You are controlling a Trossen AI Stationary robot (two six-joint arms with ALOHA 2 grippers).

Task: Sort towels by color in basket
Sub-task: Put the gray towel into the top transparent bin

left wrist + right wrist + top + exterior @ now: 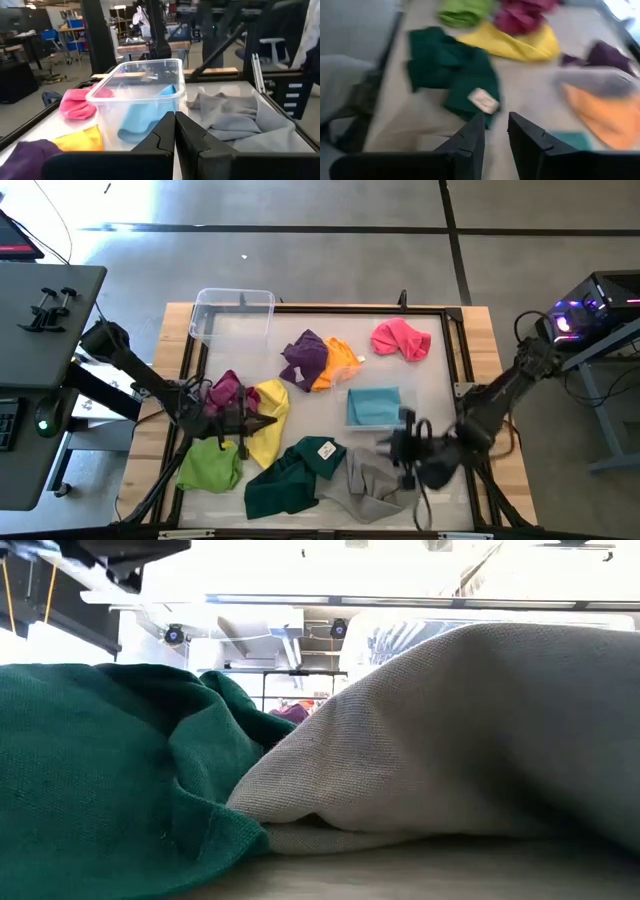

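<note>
The robot's right gripper will next pick up the grey towel (334,480) (241,141) and pass it to the left gripper above the table.
Nine towels lie on the white table top: purple (305,358), orange (342,366), pink (400,338), magenta (225,390), yellow (270,418), lime green (210,466), dark green (290,480), grey (375,488) and light blue (372,406). The light blue towel lies inside a clear plastic box (137,95). My left gripper (264,423) is shut and empty above the yellow towel, pointing toward the table's right. My right gripper (396,444) hovers over the grey towel, its fingers (470,137) a narrow gap apart with nothing between them.
A second clear plastic box (232,318) stands at the table's far left corner. A black frame (455,350) runs round the table top. The dark green (100,780) and grey (450,740) towels fill the low view. Bare table lies between the pink and light blue towels.
</note>
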